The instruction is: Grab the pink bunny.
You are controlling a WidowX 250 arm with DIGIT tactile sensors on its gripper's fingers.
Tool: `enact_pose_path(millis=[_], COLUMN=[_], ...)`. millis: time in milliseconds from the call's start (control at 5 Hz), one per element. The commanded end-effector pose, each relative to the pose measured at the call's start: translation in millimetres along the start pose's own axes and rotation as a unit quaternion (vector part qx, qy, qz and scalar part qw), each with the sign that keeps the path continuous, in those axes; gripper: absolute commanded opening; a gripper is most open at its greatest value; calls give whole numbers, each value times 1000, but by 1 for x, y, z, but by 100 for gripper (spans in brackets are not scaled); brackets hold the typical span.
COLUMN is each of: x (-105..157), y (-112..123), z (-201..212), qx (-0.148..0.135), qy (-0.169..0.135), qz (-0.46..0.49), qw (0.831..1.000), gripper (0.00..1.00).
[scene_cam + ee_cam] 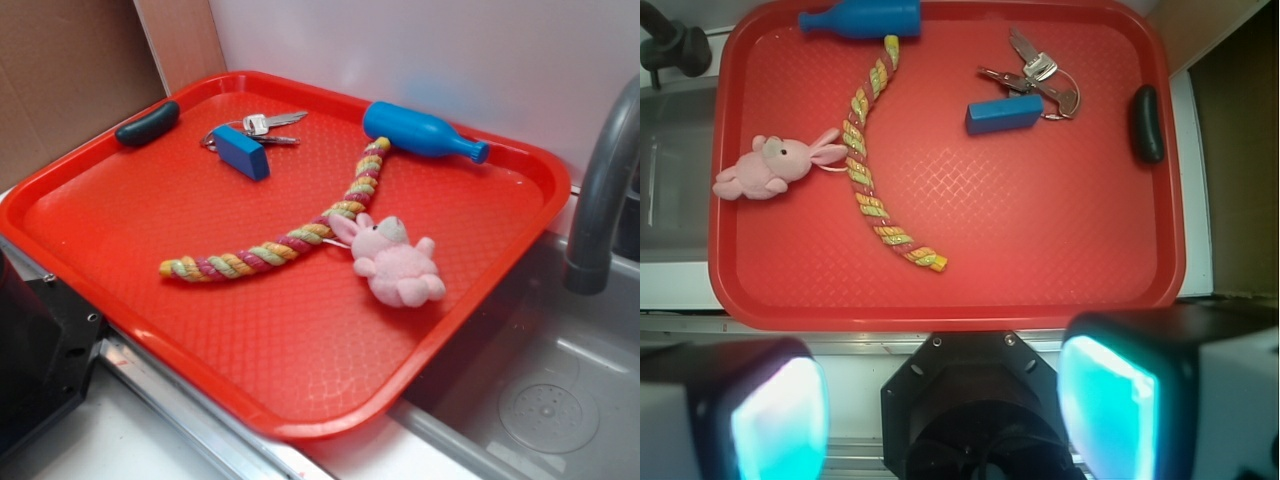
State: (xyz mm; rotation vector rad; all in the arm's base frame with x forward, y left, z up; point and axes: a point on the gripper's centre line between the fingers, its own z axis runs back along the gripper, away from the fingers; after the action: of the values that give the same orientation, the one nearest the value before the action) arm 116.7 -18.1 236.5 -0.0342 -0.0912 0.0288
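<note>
Next, my gripper closes on the pink bunny's head (381,244) (784,164), close to where it joins the pink bunny's body.
The pink bunny (393,262) is a small pale-pink plush lying on the red tray (300,350), near its right rim; in the wrist view the bunny (775,167) lies at the tray's left side, ears toward the rope. My gripper (945,410) shows only in the wrist view, high above the tray's near edge, far from the bunny. Its two fingers (775,420) stand wide apart with nothing between them. The gripper is not seen in the exterior view.
A pink-yellow-green braided rope (280,240) lies beside the bunny's ears. A blue bottle (420,132), keys with a blue fob (243,150) and a black oval object (147,122) lie along the tray's far side. A sink and grey faucet (600,200) stand right.
</note>
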Motion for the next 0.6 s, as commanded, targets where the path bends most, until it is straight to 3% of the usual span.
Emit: enact_pose_path(millis=[0,200,400], x=[0,3,13], y=[0,-10,-22], z=[0,-9,-20], qx=[0,-9,-25], qy=[0,47,64], qz=[0,119,239], qw=[1000,992,968], gripper=[100,100,100])
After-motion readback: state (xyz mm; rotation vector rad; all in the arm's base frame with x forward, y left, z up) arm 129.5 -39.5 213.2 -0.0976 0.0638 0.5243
